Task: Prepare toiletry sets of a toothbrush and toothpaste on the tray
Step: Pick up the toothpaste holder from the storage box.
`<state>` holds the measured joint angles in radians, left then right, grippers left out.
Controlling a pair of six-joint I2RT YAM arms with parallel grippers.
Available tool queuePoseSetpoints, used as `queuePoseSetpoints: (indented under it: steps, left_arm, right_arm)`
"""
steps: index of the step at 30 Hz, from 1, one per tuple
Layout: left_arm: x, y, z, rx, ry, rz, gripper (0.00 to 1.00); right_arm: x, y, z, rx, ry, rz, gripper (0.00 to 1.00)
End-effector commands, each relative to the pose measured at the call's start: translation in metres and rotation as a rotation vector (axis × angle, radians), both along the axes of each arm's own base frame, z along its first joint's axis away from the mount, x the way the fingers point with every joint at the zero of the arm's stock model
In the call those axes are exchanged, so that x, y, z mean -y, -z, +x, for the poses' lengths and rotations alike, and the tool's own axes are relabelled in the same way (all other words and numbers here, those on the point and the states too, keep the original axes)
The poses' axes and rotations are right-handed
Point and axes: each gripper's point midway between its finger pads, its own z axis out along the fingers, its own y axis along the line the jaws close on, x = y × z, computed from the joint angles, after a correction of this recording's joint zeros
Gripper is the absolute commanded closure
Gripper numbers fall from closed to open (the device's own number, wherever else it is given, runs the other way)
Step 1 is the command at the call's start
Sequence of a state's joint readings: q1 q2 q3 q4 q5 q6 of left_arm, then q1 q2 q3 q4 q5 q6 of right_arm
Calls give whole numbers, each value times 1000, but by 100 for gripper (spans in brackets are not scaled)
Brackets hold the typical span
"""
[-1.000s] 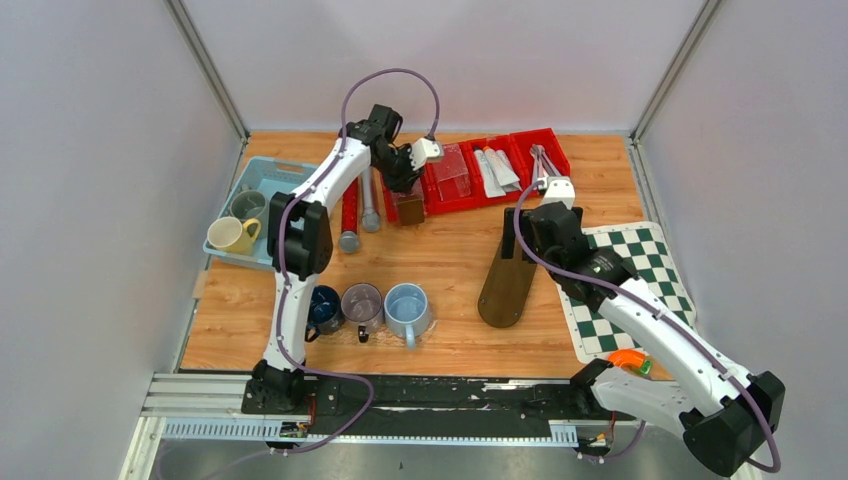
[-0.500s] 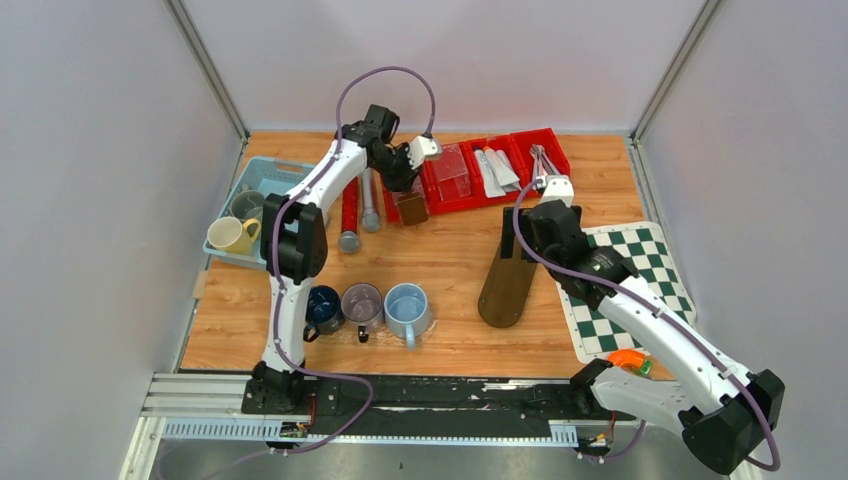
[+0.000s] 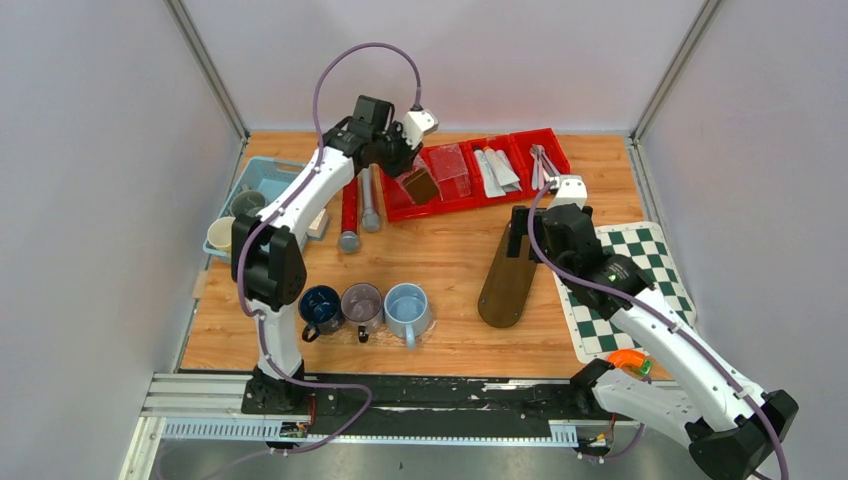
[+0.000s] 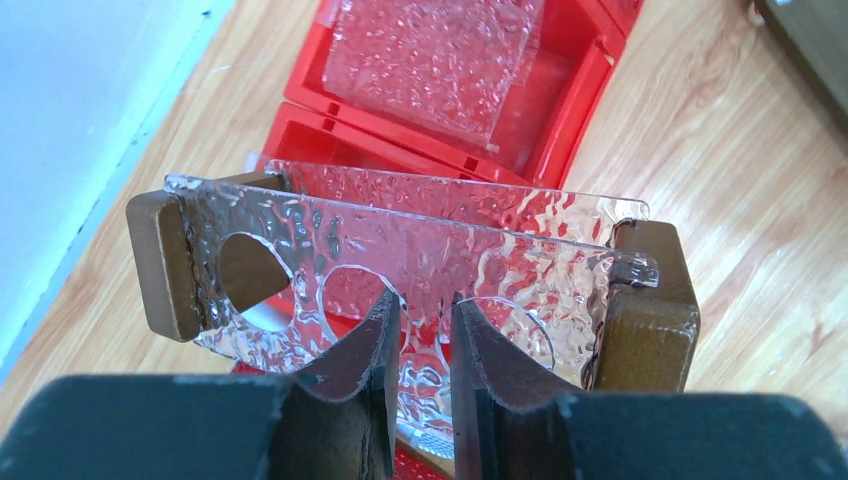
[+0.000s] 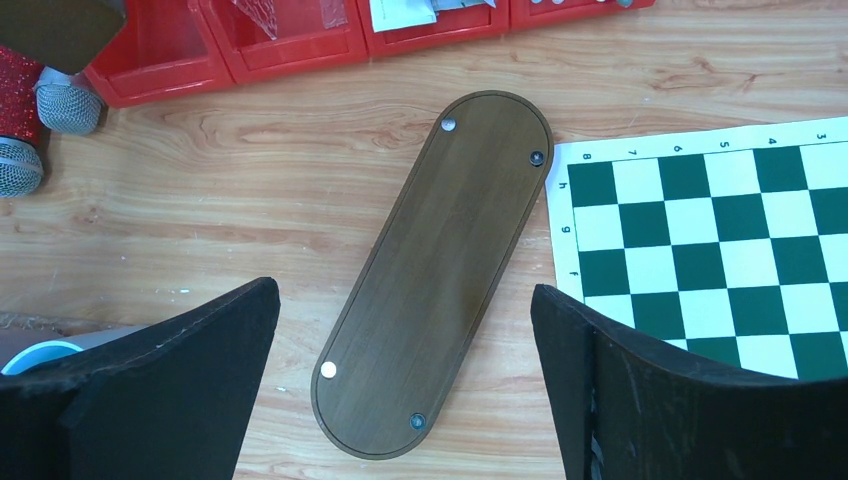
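Observation:
The robot's left gripper needs to release the clear rack on the table (image 3: 373, 269) just behind the row of three mugs.
My left gripper (image 4: 425, 300) is shut on the front plate of a clear textured rack (image 4: 330, 235) with brown wooden end blocks. It holds the rack tilted in the air over the left red bin (image 3: 400, 205). Seen from above, the rack (image 3: 422, 185) hangs just below the left gripper (image 3: 408, 168). White toothpaste tubes (image 3: 497, 170) lie in the middle red bin, and thin pale toothbrushes (image 3: 541, 160) in the right one. The dark brown oval tray (image 5: 440, 270) lies bare on the table. My right gripper (image 5: 405, 290) hovers above it, wide open and holding nothing.
Three mugs (image 3: 365, 305) stand in a row at the front left. A blue basket (image 3: 262, 180) with two more mugs sits at the left edge. A red cylinder (image 3: 349, 215) and a grey cylinder (image 3: 370, 200) lie beside the bins. A green chessboard mat (image 3: 625, 290) lies right of the tray.
My left gripper closed further on the clear rack, then lifted it up out of the left red bin. My right arm shifted slightly right.

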<state>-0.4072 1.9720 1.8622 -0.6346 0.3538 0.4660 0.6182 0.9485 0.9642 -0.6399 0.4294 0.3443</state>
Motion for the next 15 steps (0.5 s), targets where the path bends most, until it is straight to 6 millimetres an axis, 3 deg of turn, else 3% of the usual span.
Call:
queuePoseSetpoints:
  steps: [1, 5, 15]
  left_arm:
    - [10, -82, 0, 160, -209, -135, 100]
    - [1, -88, -14, 150, -408, -153, 100]
    - [-22, -46, -69, -63, -731, -158, 100]
  right_arm:
    - [4, -25, 2, 68, 17, 32, 0]
    - [7, -26, 1, 76, 24, 28, 0]
    - [14, -25, -7, 92, 32, 35, 0]
